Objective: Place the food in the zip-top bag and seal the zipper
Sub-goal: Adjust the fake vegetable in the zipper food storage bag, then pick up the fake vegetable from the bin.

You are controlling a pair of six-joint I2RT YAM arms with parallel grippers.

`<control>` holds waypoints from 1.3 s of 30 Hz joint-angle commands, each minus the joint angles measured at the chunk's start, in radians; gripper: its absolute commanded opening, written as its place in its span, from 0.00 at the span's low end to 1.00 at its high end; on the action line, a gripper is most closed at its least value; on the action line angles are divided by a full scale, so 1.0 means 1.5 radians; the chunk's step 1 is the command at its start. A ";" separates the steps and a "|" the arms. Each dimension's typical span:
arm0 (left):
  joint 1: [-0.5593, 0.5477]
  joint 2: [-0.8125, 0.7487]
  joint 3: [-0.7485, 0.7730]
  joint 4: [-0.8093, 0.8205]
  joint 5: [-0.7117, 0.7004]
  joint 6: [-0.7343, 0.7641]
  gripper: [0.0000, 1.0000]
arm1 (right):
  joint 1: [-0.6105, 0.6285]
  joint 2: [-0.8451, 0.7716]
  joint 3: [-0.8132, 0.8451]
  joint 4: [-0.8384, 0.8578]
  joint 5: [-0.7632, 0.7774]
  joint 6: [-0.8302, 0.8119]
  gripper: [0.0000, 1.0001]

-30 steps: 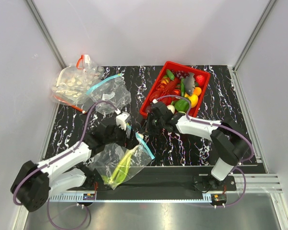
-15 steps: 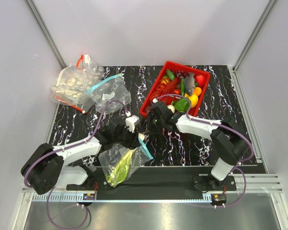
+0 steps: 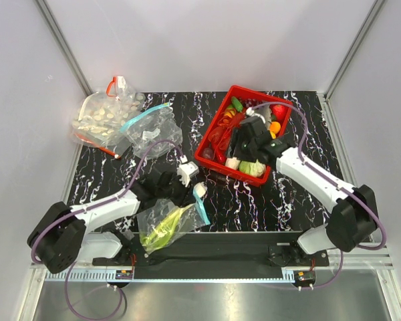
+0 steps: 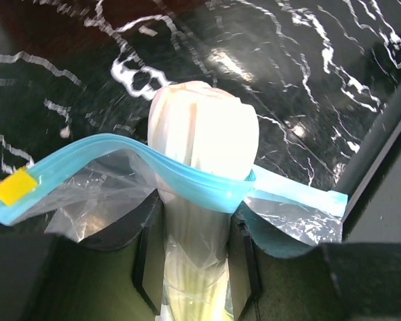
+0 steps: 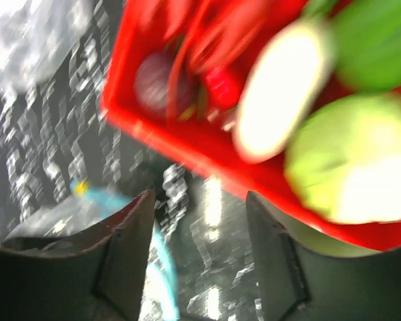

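Observation:
My left gripper is squeezing the bag's opening around the leek. It should open and take the teal zipper's yellow-tab side point(image 4: 87, 148) before the white radish goes in.
The zip-top bag point(image 3: 162, 226) lies crumpled near the table's front edge, with its teal zipper point(image 3: 202, 211) at the right end. The leek point(image 4: 204, 127) sticks white end first out past the zipper point(image 4: 187, 179), and its green leaves point(image 3: 164, 229) are inside the bag. My left gripper point(image 4: 197, 264) is shut on the leek's stalk through the plastic, one finger on each side; from above the left gripper point(image 3: 190, 187) sits just left of the white tip point(image 3: 200, 190). My right gripper point(image 5: 200, 254) is open and empty, hovering at the red basket's near rim point(image 3: 217, 166). A white radish point(image 5: 281, 100) and a green vegetable point(image 5: 347, 167) lie in the basket.
The red basket point(image 3: 281, 117) at the back right also holds a grey fish and red and yellow produce. A second clear bag with a teal strip point(image 3: 150, 127) and a bag with a red strip point(image 3: 100, 119) lie at the back left. White walls close in the table.
My right gripper opened and swung from the bag's mouth back to the red basket. My left gripper moved right and closed on the leek's stalk through the bag.

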 commanded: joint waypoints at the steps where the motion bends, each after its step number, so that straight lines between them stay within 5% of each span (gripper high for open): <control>1: -0.024 -0.004 0.056 0.010 0.042 0.105 0.21 | -0.048 0.025 0.041 -0.071 0.072 -0.057 0.65; 4: -0.046 0.026 0.099 -0.027 0.030 0.136 0.22 | -0.058 0.071 0.061 -0.070 0.085 -0.061 0.77; 9: -0.074 0.089 0.181 -0.116 -0.026 0.196 0.24 | -0.064 0.158 0.101 -0.058 0.091 -0.064 0.79; 20: -0.078 0.137 0.199 -0.123 -0.054 0.233 0.42 | -0.086 0.345 0.164 -0.045 0.092 -0.068 0.74; 23: -0.078 0.129 0.199 -0.121 -0.062 0.232 0.52 | -0.086 0.372 0.170 -0.049 0.092 -0.075 0.69; 24: -0.078 0.125 0.198 -0.118 -0.065 0.232 0.54 | -0.089 0.374 0.166 -0.047 0.091 -0.074 0.60; 29: -0.078 0.072 0.185 -0.091 -0.083 0.209 0.75 | -0.093 0.305 0.119 0.000 0.082 -0.069 0.35; 34: -0.078 -0.016 0.169 -0.063 -0.114 0.173 0.98 | -0.096 0.178 0.097 0.027 0.067 -0.061 0.31; 39: -0.078 -0.083 0.154 -0.045 -0.137 0.136 0.99 | -0.099 0.087 0.069 0.068 0.076 -0.047 0.31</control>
